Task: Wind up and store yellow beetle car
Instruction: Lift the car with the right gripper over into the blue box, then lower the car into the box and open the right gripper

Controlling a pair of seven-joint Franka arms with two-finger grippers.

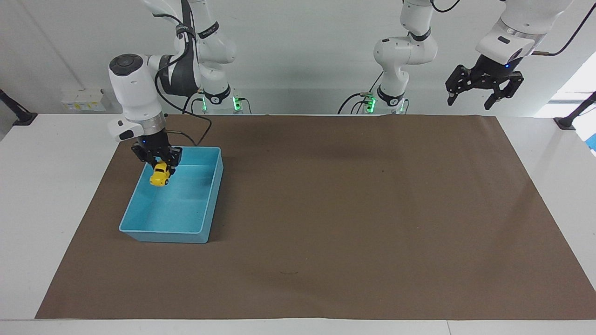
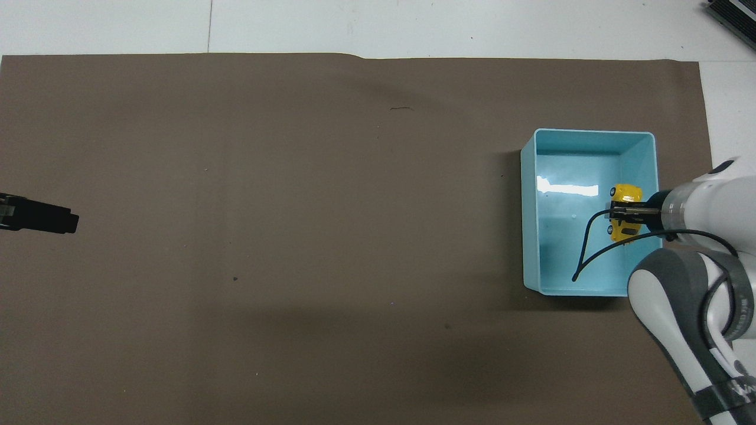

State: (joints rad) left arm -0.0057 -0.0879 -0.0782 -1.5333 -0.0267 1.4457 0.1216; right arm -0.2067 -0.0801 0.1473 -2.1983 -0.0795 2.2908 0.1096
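Next, I let go of the yellow beetle car, now hanging over the open bin's inside, with my right gripper on the bin's bottom just below the white glare point(image 2: 569, 231).
The yellow beetle car point(image 1: 159, 175) hangs in the air, nose tilted down, with my right gripper point(image 1: 158, 166) shut on its middle. It is over the inside of an open light blue bin point(image 1: 163, 231), close to the bin wall on the right arm's end of the table. From overhead, the car point(image 2: 625, 198) shows on both sides of the right gripper point(image 2: 621, 211), above the bin point(image 2: 529, 206) floor. My left gripper point(image 1: 469, 103) waits high over the left arm's end of the table, open and holding nothing; only its tip point(image 2: 41, 215) shows overhead.
A brown mat point(image 1: 354, 209) covers most of the white table, and the bin stands on it toward the right arm's end. A black cable point(image 2: 585, 257) loops from the right wrist over the bin.
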